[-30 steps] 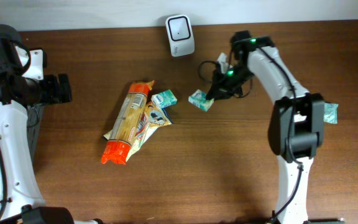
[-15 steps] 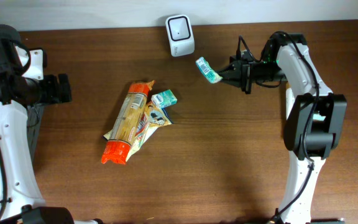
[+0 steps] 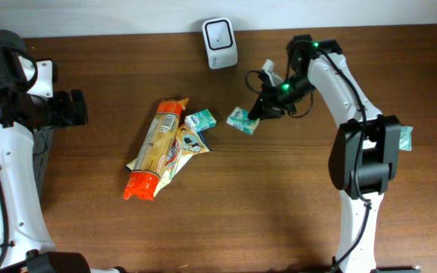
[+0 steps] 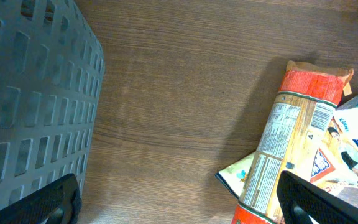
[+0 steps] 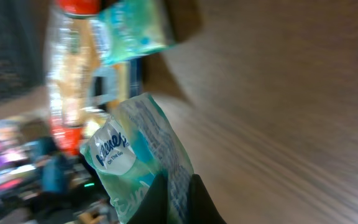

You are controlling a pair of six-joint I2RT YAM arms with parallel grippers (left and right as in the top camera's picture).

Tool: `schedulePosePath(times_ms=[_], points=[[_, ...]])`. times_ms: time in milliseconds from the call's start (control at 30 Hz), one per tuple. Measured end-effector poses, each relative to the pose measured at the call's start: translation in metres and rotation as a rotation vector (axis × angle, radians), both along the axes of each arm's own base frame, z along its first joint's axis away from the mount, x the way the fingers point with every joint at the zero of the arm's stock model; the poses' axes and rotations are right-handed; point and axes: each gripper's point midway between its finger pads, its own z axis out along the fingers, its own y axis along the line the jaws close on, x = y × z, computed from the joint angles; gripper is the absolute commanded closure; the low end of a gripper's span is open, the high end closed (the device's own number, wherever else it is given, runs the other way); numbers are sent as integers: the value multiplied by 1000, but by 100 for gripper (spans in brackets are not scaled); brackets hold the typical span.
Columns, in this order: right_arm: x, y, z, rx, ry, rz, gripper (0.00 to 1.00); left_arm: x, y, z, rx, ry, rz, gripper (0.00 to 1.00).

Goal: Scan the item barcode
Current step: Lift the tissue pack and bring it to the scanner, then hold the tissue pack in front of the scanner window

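The robot's right gripper needs to put the teal tissue pack, now held above the table, down on the bare table (image 3: 319, 145) between the pile and the lone teal pack.
My right gripper (image 3: 255, 116) is shut on a teal tissue pack (image 3: 240, 120), held above the table right of the pile and below the white scanner (image 3: 220, 33). In the right wrist view the pack (image 5: 132, 155) shows its "On The Go" label, and the dark fingers (image 5: 156, 200) pinch its lower edge at the gripper (image 5: 178, 199). My left gripper (image 3: 73, 108) stands open at the far left, with nothing between its fingers (image 4: 50, 200); a barcode is readable in the sharp left wrist view.
A long pasta bag (image 3: 158, 148) lies on flat packets, with a second teal pack (image 3: 200, 120) beside it; the bag (image 4: 291, 143) also shows under the left wrist. A grey basket (image 4: 30, 93) stands at the left. Another teal pack (image 3: 405, 137) lies far right.
The right gripper carried the tissue pack up toward the scanner half a second ago, then swung it back down and left. The left arm has not moved.
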Motion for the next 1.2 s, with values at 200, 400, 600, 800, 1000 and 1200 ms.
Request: schedulePosePath(times_ms=[200,400,600,800,1000,1200], points=[[73,1,87,-345,-484,-8,96,0,0,0,0,0,0,1],[155,48,189,-559,-1102,-213,96,0,0,0,0,-1,0,1],[219,48,171,-624,-1265,-399,96,0,0,0,0,0,0,1],[252,59,103,-651,-1279,-409,96,0,0,0,0,0,0,1],[258,64,65,-696,-1275,-344,96,0,0,0,0,0,0,1],[257,62,62,-713,-1268,-326,96,0,0,0,0,0,0,1]])
